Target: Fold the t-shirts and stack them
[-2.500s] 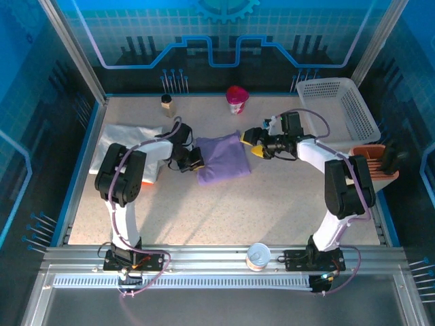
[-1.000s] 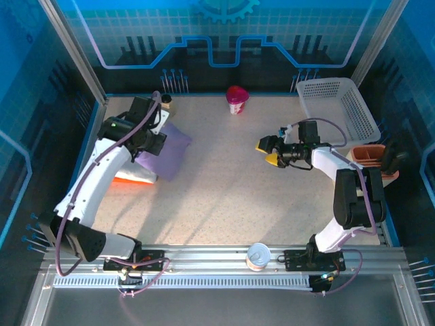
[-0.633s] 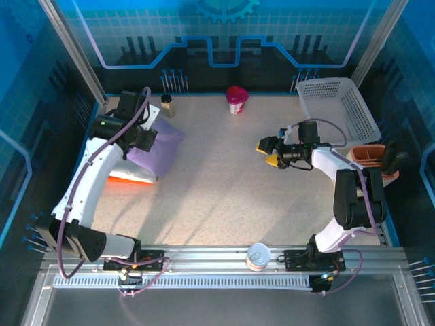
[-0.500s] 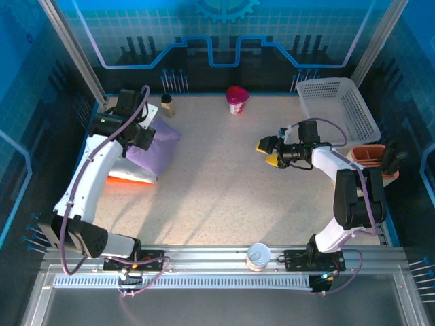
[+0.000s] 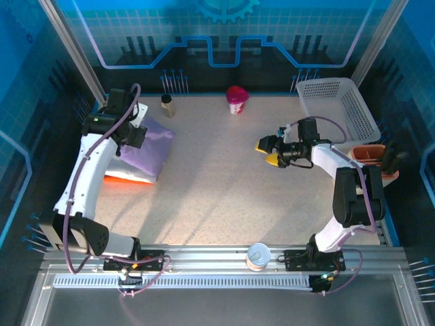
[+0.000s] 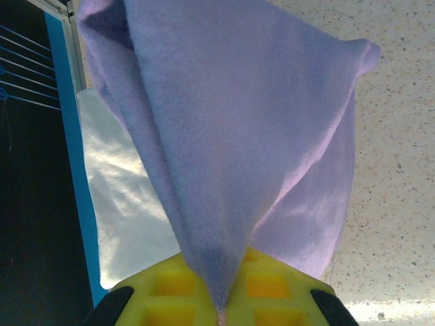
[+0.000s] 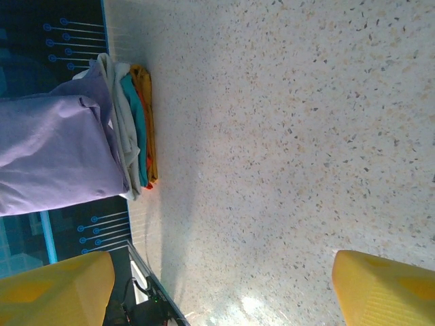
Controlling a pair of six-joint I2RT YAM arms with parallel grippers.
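The robot's left gripper should release the lavender t-shirt's fold, leaving that shirt flat on the white t-shirt atop the stack (image 5: pixel 132 151).
The folded lavender t-shirt (image 5: pixel 152 149) hangs from my left gripper (image 5: pixel 134 138) over the stack at the table's left edge. In the left wrist view my left gripper (image 6: pixel 223 302) is shut, its yellow jaws pinching a fold of the lavender t-shirt (image 6: pixel 231 122), with a white t-shirt (image 6: pixel 129 210) below. The stack shows white and orange t-shirts (image 5: pixel 129 176) under the lavender one. My right gripper (image 5: pixel 266 151) hovers open over bare table at right centre. In its wrist view the right gripper (image 7: pixel 221 292) holds nothing, and the lavender t-shirt (image 7: pixel 54 149) tops the white (image 7: pixel 117 109) and orange (image 7: pixel 145 115) layers.
A white mesh basket (image 5: pixel 340 105) stands at the back right, with an orange holder (image 5: pixel 372 159) just in front of it. A pink cup (image 5: pixel 236 99) and a small bottle (image 5: pixel 166 105) sit along the back edge. A can (image 5: pixel 259 256) rests on the front rail.
My left arm has carried the lavender t-shirt from the table's middle to the left, over the stack. The right arm pulled back to the right earlier and has since stayed still.
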